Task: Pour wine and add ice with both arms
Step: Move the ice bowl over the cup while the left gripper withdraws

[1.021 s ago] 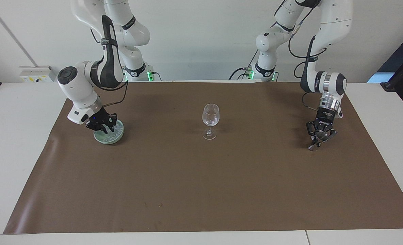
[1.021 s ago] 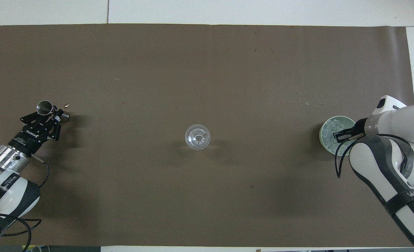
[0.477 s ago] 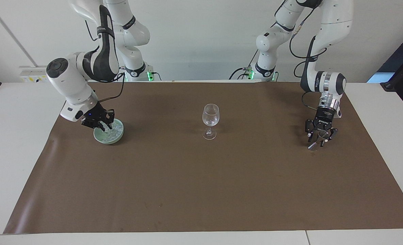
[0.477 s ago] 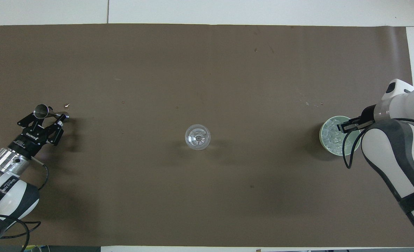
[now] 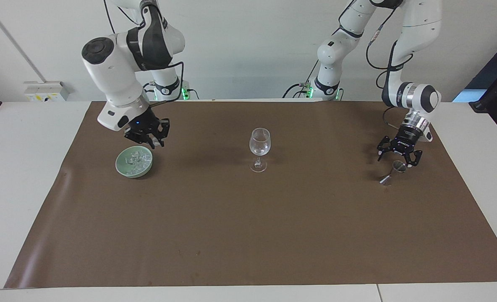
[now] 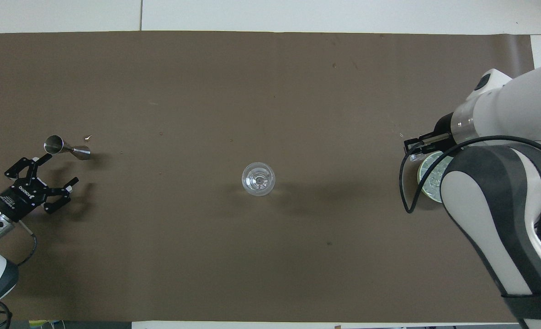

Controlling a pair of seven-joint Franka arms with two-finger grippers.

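Observation:
The clear wine glass [image 6: 259, 180] stands at the middle of the mat. Next, I open my right gripper there and let the ice chunk go inside it.
A clear stemmed wine glass [image 5: 260, 147] stands upright at the middle of the brown mat, also in the overhead view [image 6: 258, 179]. Ice [image 5: 136, 158] is heaped in a pale green bowl [image 5: 120, 167] toward the right arm's end. The right arm partly hides the bowl [image 6: 425, 183] from above. My right gripper [image 5: 151, 141] hangs in the air over the bowl's rim, its fingers close together on a small pale chunk [image 6: 413, 156]. A steel jigger [image 5: 393, 172] lies on its side on the mat [image 6: 67, 147]. My left gripper [image 5: 398, 158] is open and empty just above the jigger [image 6: 62, 168].
The brown mat [image 5: 248, 230] covers most of the white table [image 5: 22, 188]. A few small specks lie on the mat near the bowl [image 6: 410, 135] and near the jigger [image 6: 87, 136].
My right gripper rose out of the bowl and swung toward the glass. My left gripper opened, let go of the jigger and drew back toward the robots; the jigger stayed on the mat.

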